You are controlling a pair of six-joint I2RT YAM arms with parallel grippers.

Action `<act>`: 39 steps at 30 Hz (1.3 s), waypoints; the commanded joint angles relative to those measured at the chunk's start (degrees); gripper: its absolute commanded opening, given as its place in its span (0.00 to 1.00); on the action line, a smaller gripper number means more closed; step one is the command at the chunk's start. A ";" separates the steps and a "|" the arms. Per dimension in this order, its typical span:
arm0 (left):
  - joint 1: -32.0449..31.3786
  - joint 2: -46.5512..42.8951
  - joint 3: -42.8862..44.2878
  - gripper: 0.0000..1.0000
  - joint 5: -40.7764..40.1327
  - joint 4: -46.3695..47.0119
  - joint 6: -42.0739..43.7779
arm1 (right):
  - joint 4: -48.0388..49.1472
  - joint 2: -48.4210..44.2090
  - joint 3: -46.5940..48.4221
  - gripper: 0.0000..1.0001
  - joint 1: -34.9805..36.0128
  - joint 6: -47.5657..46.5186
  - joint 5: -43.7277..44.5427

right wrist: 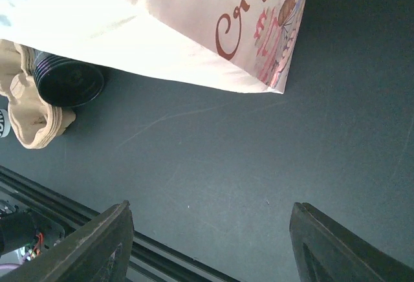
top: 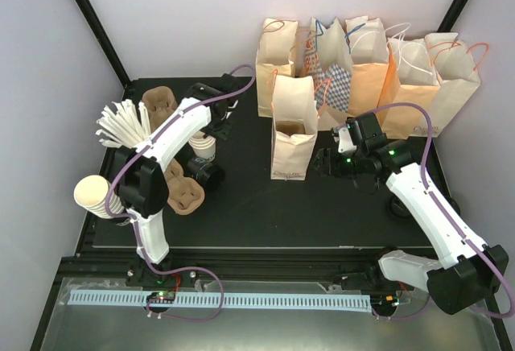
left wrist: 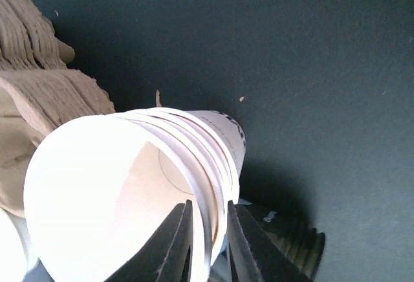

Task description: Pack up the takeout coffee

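Note:
My left gripper will open, as its fingers straddle several rims of the nested cups, then pinch only the top cup's rim (left wrist: pixel 192 173) and lift off that single cup.
No lidded takeout coffee shows. A nested stack of white paper cups (left wrist: pixel 103 185) with dark lettering stands upright, mouth toward the left wrist camera, without a lid. My left gripper (left wrist: pixel 208 206) straddles its rim, one finger inside and one outside, pinched close on the wall. From above, that gripper (top: pixel 208 134) is over the cups (top: pixel 203 146). A stack of black lids (top: pixel 211 175) lies just in front. My right gripper (right wrist: pixel 210 214) hangs open over bare mat beside a standing open paper bag (top: pixel 292 134).
Brown pulp carriers (top: pixel 183 194) lie left of the lids, more (top: pixel 159 103) behind. Plain cream cups (top: pixel 92 194) and white stirrers (top: pixel 121 121) sit at the left edge. Several paper bags (top: pixel 378 69) line the back right. The printed bag (right wrist: pixel 213 30) fills the top of the right wrist view.

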 commanded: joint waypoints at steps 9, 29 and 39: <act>1.60 -4.19 -0.66 0.19 5.12 0.81 -2.39 | -0.05 -0.12 0.85 0.69 -0.06 -0.55 -1.60; 3.93 -4.82 -0.78 0.27 7.06 1.10 -2.05 | 0.35 0.26 0.65 0.69 -0.06 -0.27 -1.52; 4.64 -3.96 -1.10 0.02 8.58 0.58 -1.20 | 0.49 0.29 0.84 0.69 -0.06 -0.25 -1.25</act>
